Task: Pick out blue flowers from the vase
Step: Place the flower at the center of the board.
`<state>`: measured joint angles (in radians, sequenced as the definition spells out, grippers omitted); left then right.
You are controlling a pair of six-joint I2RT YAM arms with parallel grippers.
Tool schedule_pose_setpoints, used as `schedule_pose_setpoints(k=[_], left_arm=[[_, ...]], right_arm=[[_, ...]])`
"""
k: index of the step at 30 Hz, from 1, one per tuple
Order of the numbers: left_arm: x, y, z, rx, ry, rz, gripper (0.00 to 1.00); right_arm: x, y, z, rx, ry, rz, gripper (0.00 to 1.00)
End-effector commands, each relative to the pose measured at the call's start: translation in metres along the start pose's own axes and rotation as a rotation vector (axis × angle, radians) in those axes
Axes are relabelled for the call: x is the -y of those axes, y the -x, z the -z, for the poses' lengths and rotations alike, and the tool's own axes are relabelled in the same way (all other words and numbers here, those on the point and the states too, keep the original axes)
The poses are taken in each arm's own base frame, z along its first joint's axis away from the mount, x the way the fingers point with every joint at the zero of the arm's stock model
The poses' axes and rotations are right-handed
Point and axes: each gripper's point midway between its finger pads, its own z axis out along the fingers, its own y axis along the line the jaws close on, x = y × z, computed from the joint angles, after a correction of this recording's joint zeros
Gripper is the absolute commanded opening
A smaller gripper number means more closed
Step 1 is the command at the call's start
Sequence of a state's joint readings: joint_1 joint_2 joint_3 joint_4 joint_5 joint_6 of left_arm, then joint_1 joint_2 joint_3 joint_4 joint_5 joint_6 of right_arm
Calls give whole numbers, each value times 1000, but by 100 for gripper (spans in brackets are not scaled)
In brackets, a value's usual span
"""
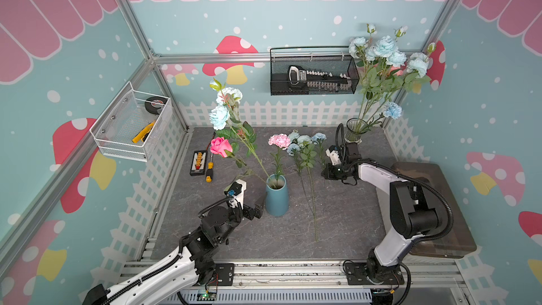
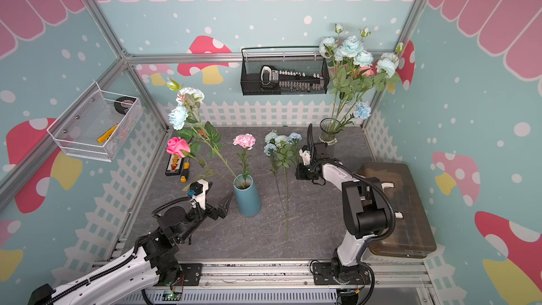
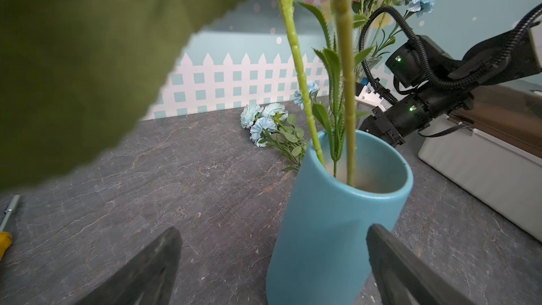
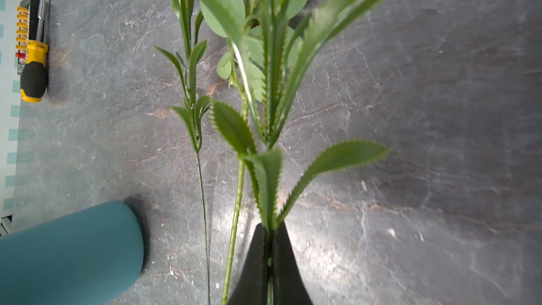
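The robot's right gripper will set the blue carnation down on the table (image 1: 322,173) (image 4: 296,142) beside the other blue flowers, away from the teal vase. The carnation is held just above the table.
A teal vase (image 1: 276,198) (image 3: 328,230) holds a tall stem of blue flowers (image 1: 219,116) (image 2: 178,117) leaning left, a pink rose (image 1: 220,146) and a pink carnation (image 1: 279,139). My left gripper (image 1: 258,208) (image 3: 272,228) is open beside the vase, which stands just beyond the spread fingers. More blue flowers (image 1: 296,145) (image 3: 261,118) lie on the table to the right of the vase. My right gripper (image 1: 325,171) (image 4: 269,225) is shut on the green stem (image 4: 274,130) of one blue carnation (image 1: 319,137), just above the table.
A glass vase (image 1: 356,130) of blue flowers (image 1: 384,48) stands at the back right. A yellow screwdriver (image 1: 209,168) and a bit set (image 1: 199,162) lie at the left. A brown box (image 1: 434,209) sits by the right arm. Wire baskets (image 1: 313,74) (image 1: 132,124) hang on the walls.
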<state>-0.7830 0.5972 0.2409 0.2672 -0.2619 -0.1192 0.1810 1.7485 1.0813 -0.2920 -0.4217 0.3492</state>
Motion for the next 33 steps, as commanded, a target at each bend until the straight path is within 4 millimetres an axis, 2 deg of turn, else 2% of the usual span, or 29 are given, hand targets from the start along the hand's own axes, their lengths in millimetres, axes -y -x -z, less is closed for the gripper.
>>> schedule_pose_setpoints(k=[1,12,14,17,24,31,33], left_arm=[[-2,2,1,21,11,10,98],[-1,0,-4,6,13,5,97],[-2,-1,-4,4,16,6,97],[-1,-1,-5,2,16,5,97],[0,-2,-7,-5,14,4,97],[0,-3,-7,-6,15,2,96],[-1,-3,-7,-7,15,2,97]], right_arm=[[-1,15,0,34,9,19,0],[28,21,-21,16,-26,-26,0],[27,26,-23,18,-17,-25,0],[32,20,-37,-17,-7,-41,5],[34,19,-38,-15,-12,-45,7],[35,16,-32,14,-29,-45,25],[31,19,-22,53,-36,-31,30]])
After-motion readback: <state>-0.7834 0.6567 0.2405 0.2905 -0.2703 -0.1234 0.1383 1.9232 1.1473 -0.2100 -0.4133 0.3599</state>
